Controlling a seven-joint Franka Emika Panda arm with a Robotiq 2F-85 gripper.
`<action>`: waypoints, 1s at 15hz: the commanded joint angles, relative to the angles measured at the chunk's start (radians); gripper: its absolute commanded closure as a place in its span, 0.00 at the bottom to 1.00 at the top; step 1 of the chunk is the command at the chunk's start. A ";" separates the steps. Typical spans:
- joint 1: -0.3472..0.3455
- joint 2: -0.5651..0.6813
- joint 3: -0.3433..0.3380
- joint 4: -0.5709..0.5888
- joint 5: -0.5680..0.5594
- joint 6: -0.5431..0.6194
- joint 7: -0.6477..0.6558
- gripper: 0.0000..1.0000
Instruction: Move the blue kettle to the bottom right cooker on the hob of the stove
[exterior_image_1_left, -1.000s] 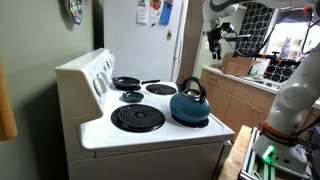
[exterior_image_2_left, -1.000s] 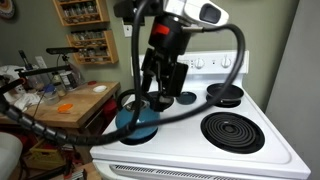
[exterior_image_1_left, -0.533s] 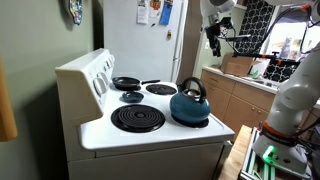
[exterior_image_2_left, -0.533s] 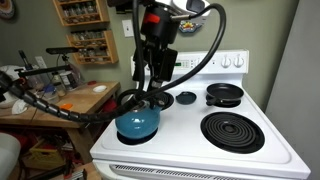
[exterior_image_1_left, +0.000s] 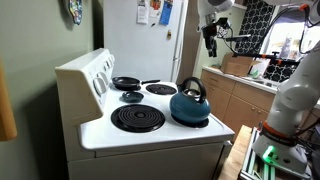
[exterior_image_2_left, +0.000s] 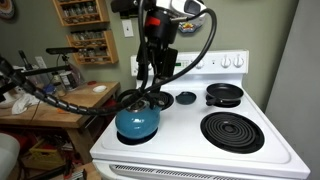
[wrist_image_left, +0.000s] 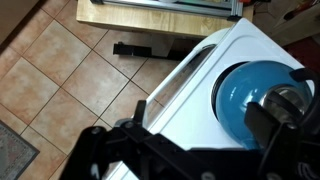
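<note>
The robot's gripper should close on the top of the black arched handle (exterior_image_1_left: 192, 80) of the blue kettle, so that it can lift the kettle.
The blue kettle (exterior_image_1_left: 190, 104) stands upright on the hob of the stove (exterior_image_1_left: 100, 128), on a front corner burner whose coil is hidden beneath it. It also shows in an exterior view (exterior_image_2_left: 137, 122) and in the wrist view (wrist_image_left: 248, 92). My gripper (exterior_image_2_left: 152, 78) hangs open and empty above the kettle's arched handle, apart from it. In an exterior view the gripper (exterior_image_1_left: 211, 42) is high, well above the stove. In the wrist view its dark fingers (wrist_image_left: 205, 135) frame the stove's edge, with the kettle to one side.
A black frying pan (exterior_image_1_left: 126, 82) sits on a back burner. The large black coil (exterior_image_2_left: 232, 131) lies at the front beside the kettle. A small dark dish (exterior_image_2_left: 185, 98) lies behind. The knob panel (exterior_image_1_left: 100, 72) rises at the back. A wooden counter (exterior_image_2_left: 75, 100) adjoins the stove.
My gripper was already high above the kettle's handle one second ago. It has shifted a little and still hangs open above it. The kettle has stayed on its burner.
</note>
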 joint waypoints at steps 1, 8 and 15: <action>0.046 0.049 0.081 0.017 0.012 0.077 0.173 0.00; 0.069 0.055 0.101 0.004 0.000 0.096 0.188 0.00; 0.095 0.055 0.120 -0.030 0.197 0.193 0.288 0.00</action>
